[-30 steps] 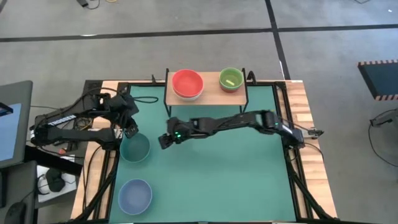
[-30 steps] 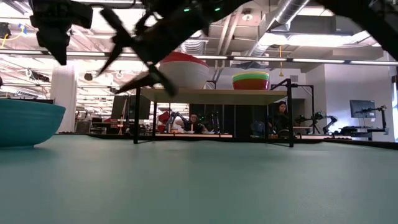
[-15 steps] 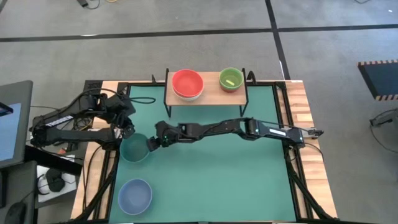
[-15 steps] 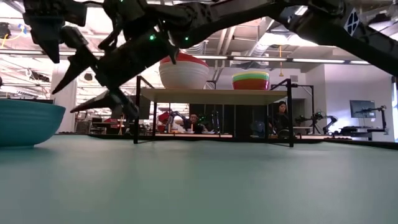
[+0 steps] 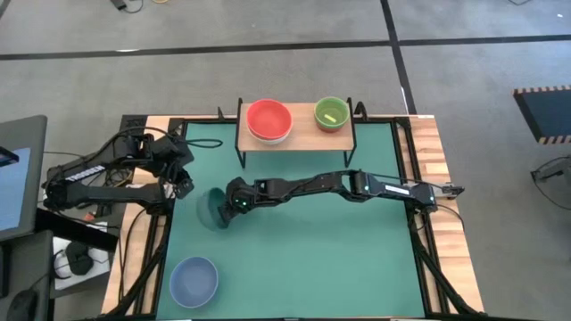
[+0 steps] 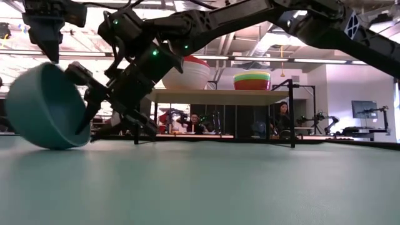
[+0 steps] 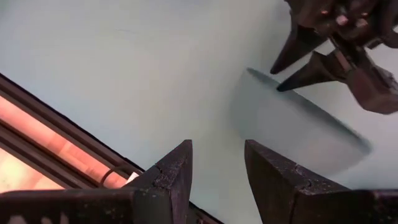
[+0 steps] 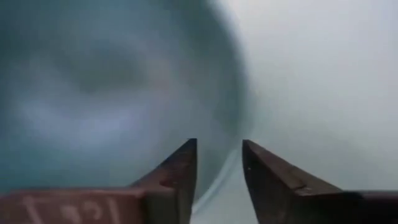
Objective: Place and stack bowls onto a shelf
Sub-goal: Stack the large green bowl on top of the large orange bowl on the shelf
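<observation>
The dark teal bowl is tilted steeply on its lower side, so my right gripper should open, let it settle toward upright, and grab the bowl's rim (image 6: 80,144) again before lifting.
The dark teal bowl (image 5: 212,209) stands tipped on its side on the green mat, resting on its lower wall (image 6: 56,145) with its opening toward the table's right. My right gripper (image 5: 229,206) reaches in from the right and is shut on its rim. The right wrist view looks into the bowl's hollow (image 8: 93,93). My left gripper (image 5: 184,184) hangs open and empty just left of the bowl and above it (image 6: 50,53). The shelf (image 5: 303,135) at the far edge carries a red bowl on a white one (image 5: 268,119) and a green-topped stack (image 5: 331,112). My right gripper has the teal bowl's rim (image 8: 217,182) between its two fingers, one finger inside the hollow and one outside. The fingers come slanting steeply down from the table's right. The bowl is tilted steeply, its bottom toward the left, its lower wall on the mat.
A pale blue bowl (image 5: 194,278) stands upright near the mat's front left corner. The mat's middle and right (image 5: 339,259) lie bare. The shelf's black legs (image 6: 136,119) stand at the far edge. People sit in the room beyond the table.
My right gripper has gone toward the table's left edge to the teal bowl and put its open fingers around the bowl's rim. The bowl has tipped from upright onto its side, opening toward the right, and shifted a little rightward. My left gripper has drawn back a little from the bowl.
</observation>
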Controlling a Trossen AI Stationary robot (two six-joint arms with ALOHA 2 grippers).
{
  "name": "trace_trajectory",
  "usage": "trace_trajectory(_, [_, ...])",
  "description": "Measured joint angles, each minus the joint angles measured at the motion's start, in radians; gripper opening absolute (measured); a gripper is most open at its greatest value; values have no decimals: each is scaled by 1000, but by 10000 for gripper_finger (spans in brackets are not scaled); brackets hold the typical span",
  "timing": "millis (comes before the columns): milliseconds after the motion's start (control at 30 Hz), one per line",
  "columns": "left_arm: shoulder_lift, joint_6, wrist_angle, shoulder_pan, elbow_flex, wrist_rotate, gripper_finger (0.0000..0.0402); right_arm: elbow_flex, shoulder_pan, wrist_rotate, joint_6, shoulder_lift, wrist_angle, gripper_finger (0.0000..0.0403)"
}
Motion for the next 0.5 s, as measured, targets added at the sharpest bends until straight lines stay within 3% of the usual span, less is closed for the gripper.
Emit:
trace_trajectory(133, [0,-32,0,0,0,0,130,0,3,-78,0,0,42,109])
trace_trajectory(267, [0,-54,0,0,0,0,130,0,8,-85,-2,0,71,80])
trace_trajectory(500, [0,-80,-8,0,0,26,130,1,10,-56,32,-1,53,89])
